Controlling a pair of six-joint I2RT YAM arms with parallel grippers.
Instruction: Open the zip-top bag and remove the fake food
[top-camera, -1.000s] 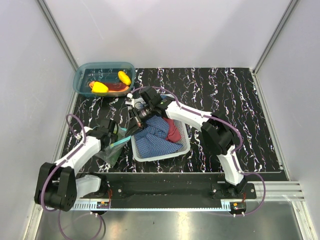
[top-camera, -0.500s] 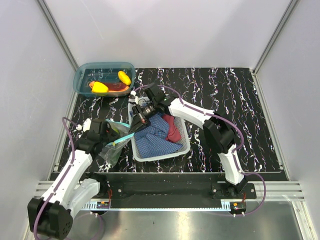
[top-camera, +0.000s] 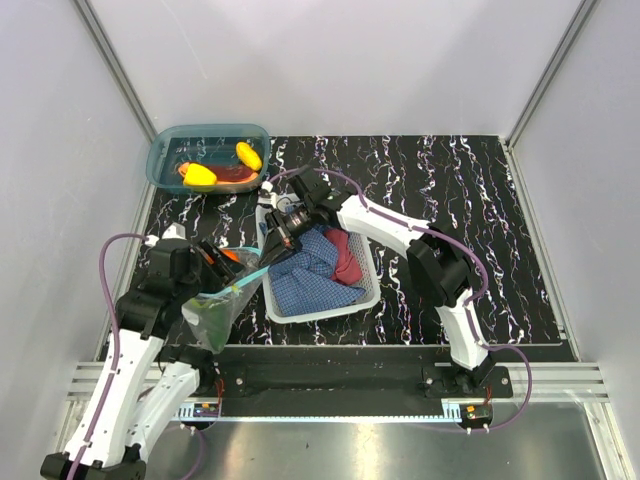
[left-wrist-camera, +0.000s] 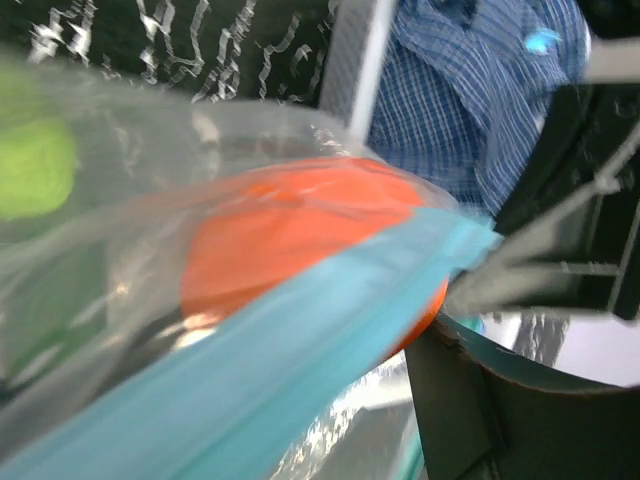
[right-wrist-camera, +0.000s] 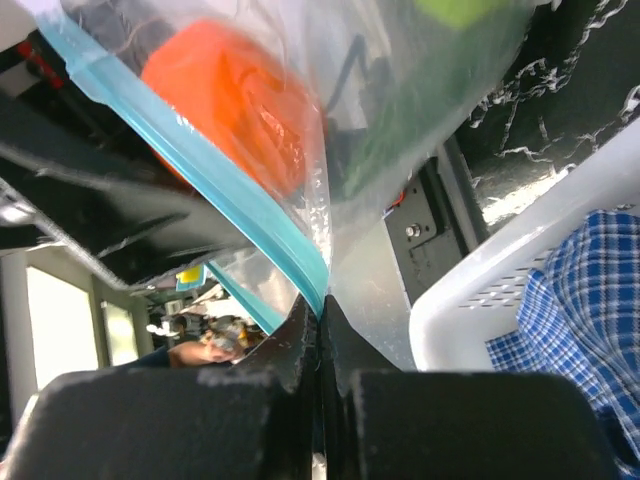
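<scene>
The robot's left gripper needs to let go of the bag's orange piece, still inside the hanging zip-top bag, in the teal bin (top-camera: 230, 172), between the yellow pieces.
The zip-top bag (top-camera: 215, 312) hangs off the table between my two grippers, with its teal zip strip (top-camera: 232, 288) stretched between them. My left gripper (top-camera: 203, 264) is raised at the near left and is holding the orange piece, its fingers held well apart by it. In the left wrist view, the strip (left-wrist-camera: 260, 360) crosses in front of the orange piece, with a lime-green piece (left-wrist-camera: 30, 165) inside the bag. My right gripper (right-wrist-camera: 320, 305) is shut on the strip's end (right-wrist-camera: 300, 262) and sits beside the basket (top-camera: 268, 262). The orange piece (right-wrist-camera: 230, 100) shows through the plastic.
A white basket (top-camera: 370, 290) in the middle holds a blue checked cloth (top-camera: 310, 275) and a red cloth (top-camera: 347, 258). A teal bin (top-camera: 165, 150) at the back left holds two yellow pieces (top-camera: 200, 176) and an orange one. Grey walls stand on three sides.
My left arm has risen and pulled back toward the near left, lifting the bag off the table and stretching the strip. My right gripper has kept its pinch by the basket's left rim.
</scene>
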